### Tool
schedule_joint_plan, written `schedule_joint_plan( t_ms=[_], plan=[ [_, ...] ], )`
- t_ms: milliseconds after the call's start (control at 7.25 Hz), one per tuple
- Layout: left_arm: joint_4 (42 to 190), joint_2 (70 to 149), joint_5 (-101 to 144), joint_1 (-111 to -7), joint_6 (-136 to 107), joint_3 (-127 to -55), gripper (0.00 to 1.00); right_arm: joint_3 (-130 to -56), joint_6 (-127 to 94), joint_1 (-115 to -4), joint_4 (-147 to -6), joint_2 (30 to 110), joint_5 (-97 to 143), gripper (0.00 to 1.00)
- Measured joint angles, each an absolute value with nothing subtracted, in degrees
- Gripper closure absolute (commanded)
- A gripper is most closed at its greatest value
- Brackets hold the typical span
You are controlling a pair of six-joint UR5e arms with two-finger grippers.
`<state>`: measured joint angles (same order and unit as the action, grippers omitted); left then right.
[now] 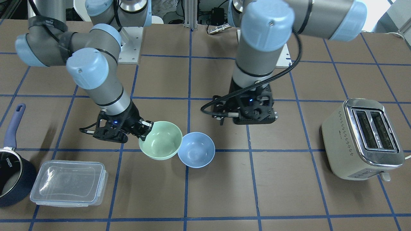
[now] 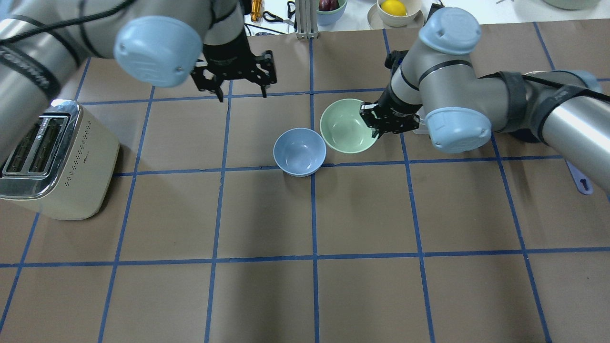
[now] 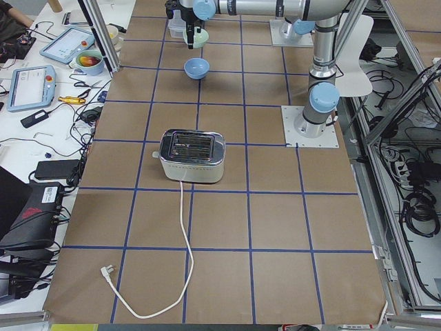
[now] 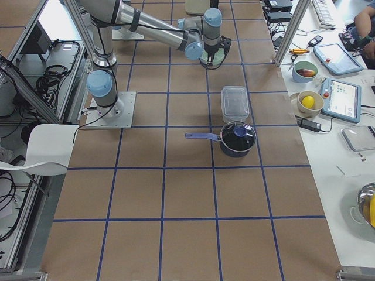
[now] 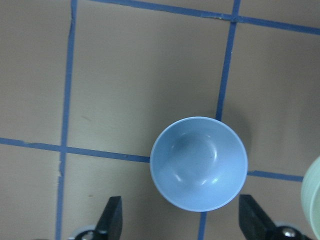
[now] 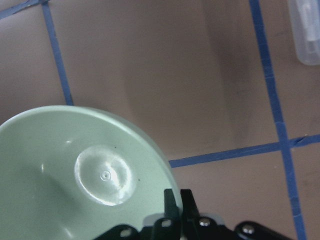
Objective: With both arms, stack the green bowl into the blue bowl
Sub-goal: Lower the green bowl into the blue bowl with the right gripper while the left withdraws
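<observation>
My right gripper is going to release the green bowl over the bottom of the empty blue bowl (image 1: 196, 149), so that it nests inside.
The green bowl (image 2: 345, 126) is held by its rim in my right gripper (image 2: 374, 125), which is shut on it. In the front view the green bowl (image 1: 160, 140) looks slightly raised, and its rim overlaps the edge of the blue bowl (image 1: 196, 149). The blue bowl (image 2: 300, 151) sits upright and empty on the table. My left gripper (image 2: 243, 93) is open and empty, raised, and apart from the blue bowl on the robot's side. The left wrist view shows the blue bowl (image 5: 199, 163) just ahead of the spread fingers (image 5: 112, 222). The right wrist view shows the fingers (image 6: 172, 202) pinched on the green bowl's (image 6: 75, 185) rim.
A cream toaster (image 2: 52, 157) stands at the table's left end. A clear lidded container (image 1: 69, 183) and a navy saucepan (image 1: 13, 173) are at the right end. Bowls with fruit (image 2: 395, 9) sit beyond the far edge.
</observation>
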<state>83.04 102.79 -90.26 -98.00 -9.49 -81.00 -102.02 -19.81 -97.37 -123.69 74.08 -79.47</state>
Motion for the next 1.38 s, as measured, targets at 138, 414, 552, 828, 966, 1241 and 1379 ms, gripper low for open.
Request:
schedule_joint_plan(
  t_ms=[138,414,552,828,966,1241,1379],
  plan=[
    [85.17,99.89,-89.31,-93.77,-2.9,-81.23,0.09,-98.98,-22.26,-101.37,-123.68,70.99,-79.14,1.0],
    [86.36,96.04,-89.01,-89.7,0.34,-83.45,0.09,-93.97,-23.27,-106.02,-122.96,64.89,-79.35,1.0],
    [84.49,94.84,-89.02,-89.35,-1.12,-85.39,0.08,-93.27,-22.51,-106.69,-122.72,63.45,-79.49,1.0],
    [80.28,93.31,-89.12,-89.23,-2.0,-88.27,0.06,-92.86,-21.0,-106.76,-122.11,62.69,-80.21,1.0],
    [79.42,92.99,-89.04,-89.22,-2.12,-88.85,0.05,-92.73,-20.66,-106.59,-121.26,62.7,-80.86,1.0],
    [78.41,92.98,-88.72,-89.21,-2.44,-89.09,0.04,-92.73,-19.94,-106.32,-120.65,62.69,-81.6,0.83],
    [78.23,93.01,-88.57,-89.22,-2.59,-89.11,0.04,-92.77,-19.82,-106.26,-120.61,62.62,-81.72,0.01]
  ],
)
